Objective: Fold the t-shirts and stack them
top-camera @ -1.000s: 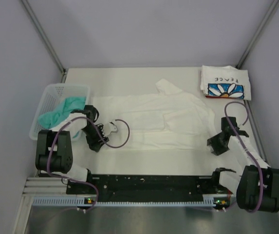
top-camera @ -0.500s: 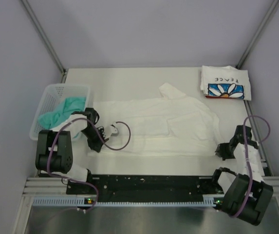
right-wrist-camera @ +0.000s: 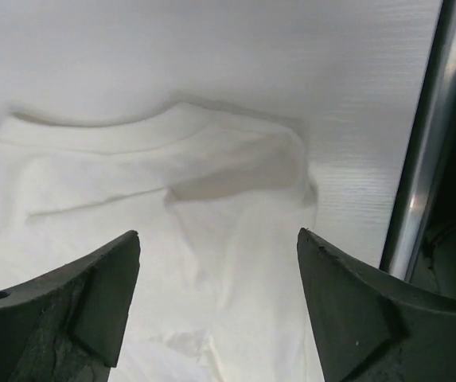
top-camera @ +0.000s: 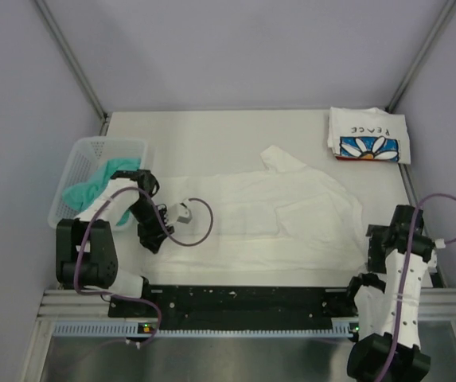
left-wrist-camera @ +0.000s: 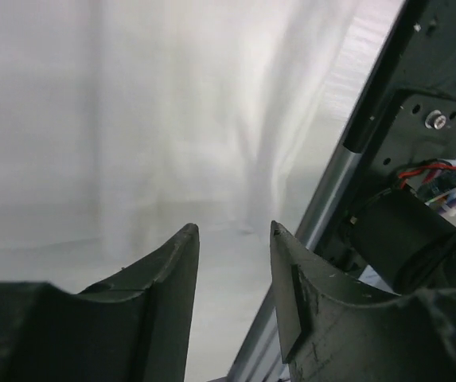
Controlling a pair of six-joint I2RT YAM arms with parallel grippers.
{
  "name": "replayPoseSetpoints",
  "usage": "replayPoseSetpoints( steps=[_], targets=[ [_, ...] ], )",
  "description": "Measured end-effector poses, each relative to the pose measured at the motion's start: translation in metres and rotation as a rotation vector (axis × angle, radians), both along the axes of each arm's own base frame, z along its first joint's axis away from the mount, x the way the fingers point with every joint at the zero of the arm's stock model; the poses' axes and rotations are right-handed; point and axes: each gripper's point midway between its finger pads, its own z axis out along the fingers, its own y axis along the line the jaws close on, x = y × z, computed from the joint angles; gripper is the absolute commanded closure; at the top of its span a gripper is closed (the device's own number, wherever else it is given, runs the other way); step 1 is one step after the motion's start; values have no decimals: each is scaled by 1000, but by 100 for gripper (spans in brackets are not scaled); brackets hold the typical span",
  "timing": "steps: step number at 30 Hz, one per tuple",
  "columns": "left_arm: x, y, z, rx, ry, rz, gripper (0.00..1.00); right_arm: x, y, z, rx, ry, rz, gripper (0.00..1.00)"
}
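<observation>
I will next move my right gripper to the top layer of the large white t-shirt and close it just inside its edge (top-camera: 334, 224) (right-wrist-camera: 114, 215) near the neck end.
A large white t-shirt (top-camera: 275, 215) lies spread flat across the middle of the table; no print shows on it. My left gripper (top-camera: 156, 237) hovers over the shirt's left end, its jaws narrowly open and empty (left-wrist-camera: 233, 232). My right gripper (top-camera: 376, 245) is at the shirt's right end, wide open and empty (right-wrist-camera: 218, 235), just above the neck end with its ribbed collar (right-wrist-camera: 156, 131). A folded white tee with a blue daisy "PEACE" print (top-camera: 368, 135) lies at the back right. A teal-green tee (top-camera: 100, 185) sits crumpled in the basket.
A white plastic mesh basket (top-camera: 84, 151) stands at the left edge of the table. The black base rail (top-camera: 243, 296) runs along the near edge, and a metal rail (right-wrist-camera: 418, 159) lies close to the right of my right gripper.
The white shirt has slid toward the near edge. My right arm has drawn back toward the near right corner. My left gripper has shifted slightly.
</observation>
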Motion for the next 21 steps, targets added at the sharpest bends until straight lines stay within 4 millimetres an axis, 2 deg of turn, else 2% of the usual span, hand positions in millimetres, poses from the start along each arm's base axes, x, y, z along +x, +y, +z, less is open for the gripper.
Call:
replayPoseSetpoints(
  steps=[2, 3, 5, 8, 10, 11, 12, 15, 18, 21],
  targets=[
    [25, -8, 18, -35, -73, 7, 69, 8, -5, 27, -33, -31, 33, 24],
    [35, -11, 24, -50, -105, 11, 74, 16, -9, 45, -60, -66, 53, 29],
    [49, -21, 35, -85, -150, 11, 80, 32, -17, 82, -123, -154, 100, 44],
    [40, -40, 31, -113, -102, -24, 85, 62, -15, 120, -183, -346, 200, 77],
    [27, -52, 23, -114, -48, -51, 89, 80, -4, 128, -184, -471, 287, 95],
    [19, -59, 17, -106, -19, -69, 91, 92, 4, 127, -169, -531, 333, 100],
    [12, -67, 11, -97, 9, -96, 92, 101, 13, 120, -146, -561, 385, 100],
    [3, -87, -1, -86, 34, -139, 93, 119, 52, 86, -72, -499, 603, 100],
    [11, -95, -10, -69, 14, -110, 94, 129, 92, 60, -50, -398, 844, 100],
    [20, -95, -20, -41, 1, -82, 94, 137, 112, 35, -32, -295, 987, 100]
  ],
)
